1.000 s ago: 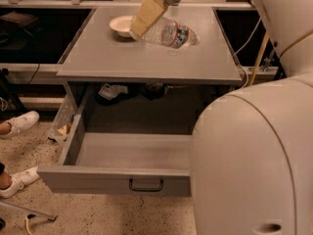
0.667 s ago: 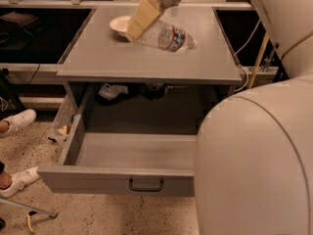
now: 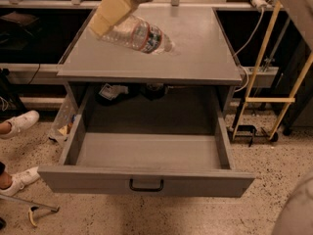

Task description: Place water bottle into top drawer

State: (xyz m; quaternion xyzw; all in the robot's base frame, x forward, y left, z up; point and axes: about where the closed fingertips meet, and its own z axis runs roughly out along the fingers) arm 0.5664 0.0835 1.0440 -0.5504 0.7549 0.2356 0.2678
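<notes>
I will let go of the water bottle, now tilted above the cabinet top, on the top drawer's grey bottom [image 3: 148, 145], near the middle of the drawer and behind its black handle.
The water bottle [image 3: 142, 36] is clear plastic with a red, white and dark label. It hangs tilted above the left part of the grey cabinet top [image 3: 195, 58], cap end pointing down to the right. My gripper [image 3: 108, 19], with pale yellow fingers [image 3: 115, 6], comes in from the top and is shut on the bottle's base end. The top drawer [image 3: 146, 176] is pulled fully open below the cabinet top. It shows a bare grey floor and a small black handle [image 3: 146, 185] on its front.
White shoes [image 3: 18, 123] of a person are on the floor at the left. A yellow frame [image 3: 268, 100] and cables stand at the right. My pale body [image 3: 299, 214] fills the bottom right corner. Some clutter [image 3: 113, 90] lies inside the cabinet behind the drawer.
The bottle, held above the cabinet top in my gripper, has moved left. The white bowl is no longer seen. My body now covers far less of the view.
</notes>
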